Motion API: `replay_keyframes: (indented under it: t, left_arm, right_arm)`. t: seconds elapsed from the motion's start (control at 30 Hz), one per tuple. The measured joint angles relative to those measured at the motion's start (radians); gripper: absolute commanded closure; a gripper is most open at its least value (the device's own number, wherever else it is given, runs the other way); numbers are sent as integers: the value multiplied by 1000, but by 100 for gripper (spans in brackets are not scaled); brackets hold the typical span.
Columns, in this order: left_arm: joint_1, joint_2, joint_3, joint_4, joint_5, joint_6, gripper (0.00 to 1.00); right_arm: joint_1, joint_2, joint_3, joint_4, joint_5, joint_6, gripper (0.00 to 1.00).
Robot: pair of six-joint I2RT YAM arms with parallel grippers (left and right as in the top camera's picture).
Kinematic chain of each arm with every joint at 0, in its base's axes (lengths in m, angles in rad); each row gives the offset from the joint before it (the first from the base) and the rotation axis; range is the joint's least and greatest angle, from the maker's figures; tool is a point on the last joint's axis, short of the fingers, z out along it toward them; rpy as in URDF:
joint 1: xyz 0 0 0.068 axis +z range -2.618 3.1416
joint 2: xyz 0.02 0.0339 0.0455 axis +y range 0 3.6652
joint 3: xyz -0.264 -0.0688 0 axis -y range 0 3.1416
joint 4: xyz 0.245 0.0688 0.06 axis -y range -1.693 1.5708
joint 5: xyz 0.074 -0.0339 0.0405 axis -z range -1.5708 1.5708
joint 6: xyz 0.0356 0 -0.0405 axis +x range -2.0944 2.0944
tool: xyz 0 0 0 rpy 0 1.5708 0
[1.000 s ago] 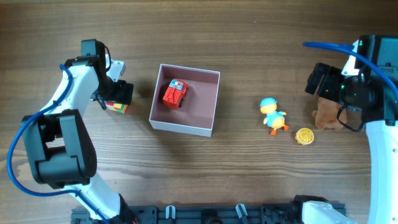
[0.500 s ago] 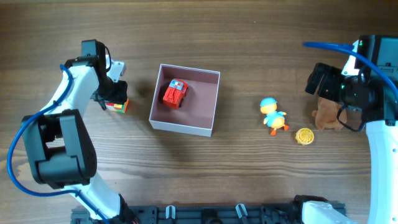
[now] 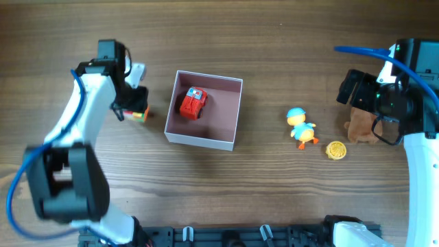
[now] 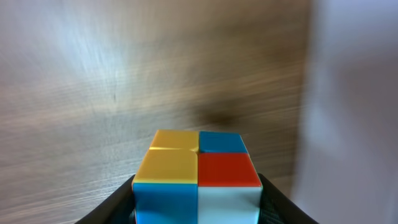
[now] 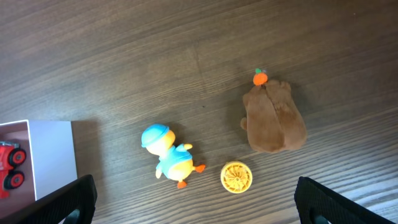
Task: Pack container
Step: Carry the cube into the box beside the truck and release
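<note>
I will let go of the multicoloured cube with my left gripper on the container's bare pink bottom beside the red toy car (image 3: 217,110). The cube is now held just beside the container.
The container (image 3: 226,134) is a square white box with a pink inside, left of centre; a red toy car (image 3: 193,102) lies in it. Its corner shows in the right wrist view (image 5: 53,155), and its white wall is blurred at the right of the left wrist view (image 4: 354,106). My left gripper (image 3: 136,108) is shut on a multicoloured cube (image 4: 198,177), held just left of the container. My right gripper (image 5: 196,205) is open and empty, high above a yellow duck toy (image 5: 168,159), a yellow disc (image 5: 236,177) and a brown plush (image 5: 274,118).
The duck (image 3: 300,127), the disc (image 3: 336,150) and the brown plush (image 3: 359,127) lie on the wooden table right of the container. A black rail (image 3: 226,237) runs along the front edge.
My left gripper has lifted the cube off the table and moved it slightly right toward the container. The right arm has not moved.
</note>
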Motion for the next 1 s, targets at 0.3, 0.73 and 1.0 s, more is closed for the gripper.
replay_keyframes:
  t: [0.3, 0.73, 1.0]
  left_arm:
    - [-346, -328, 39, 22, -60, -108, 96]
    - [-554, 59, 39, 225, -42, -196, 92]
    - [-562, 140, 38, 310, -36, -201, 30]
  right_arm:
    - [0, 0, 0, 0, 0, 0, 0]
    - [0, 0, 0, -1, 0, 0, 0]
    - [0, 0, 0, -1, 0, 0, 0]
